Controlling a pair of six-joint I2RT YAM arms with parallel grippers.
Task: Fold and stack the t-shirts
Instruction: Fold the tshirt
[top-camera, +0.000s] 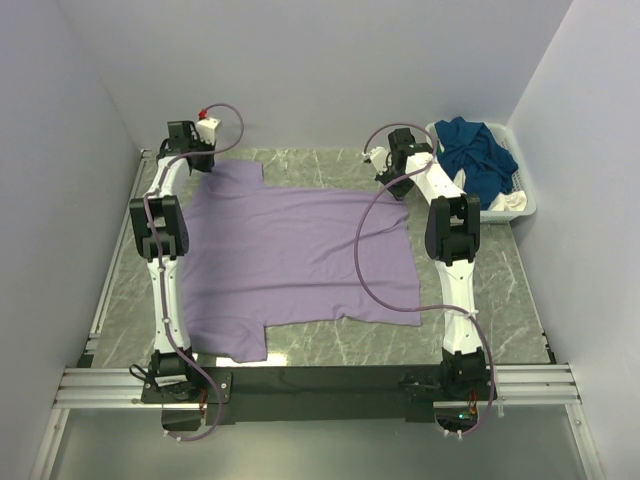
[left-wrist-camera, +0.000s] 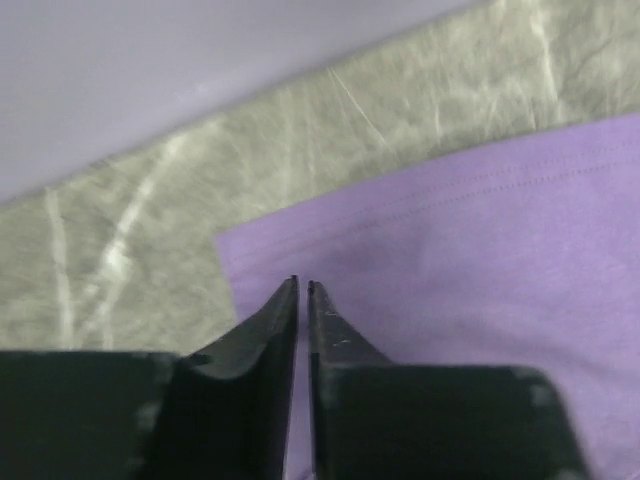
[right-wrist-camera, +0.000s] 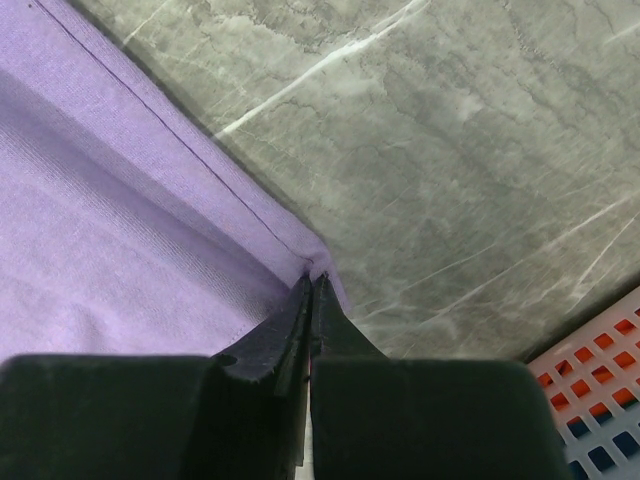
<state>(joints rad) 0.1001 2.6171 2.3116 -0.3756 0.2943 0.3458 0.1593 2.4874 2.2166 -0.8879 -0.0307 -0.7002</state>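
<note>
The closed fingers of my left gripper are empty above the flat sleeve corner, so I need to open them, move lower and pinch the cloth (left-wrist-camera: 258, 284) beside that corner before lifting.
A pale lilac t-shirt (top-camera: 300, 255) lies spread flat on the marbled table (top-camera: 480, 290). My left gripper (top-camera: 210, 160) is at the far left over the shirt's sleeve corner. In the left wrist view its jaws (left-wrist-camera: 302, 288) are shut to a thin slit above the flat cloth (left-wrist-camera: 480, 270), with nothing visibly pinched. My right gripper (top-camera: 398, 188) is at the shirt's far right corner. In the right wrist view it (right-wrist-camera: 314, 278) is shut on that hemmed corner (right-wrist-camera: 322, 262), which puckers at the tips. A dark teal t-shirt (top-camera: 478, 155) is heaped in the basket, with white cloth (top-camera: 510, 202) beneath it.
The white slatted basket (top-camera: 525, 210) stands at the far right against the wall and also shows in the right wrist view (right-wrist-camera: 600, 370). Plain walls close in the table at the left, back and right. A metal rail (top-camera: 300, 380) runs along the near edge.
</note>
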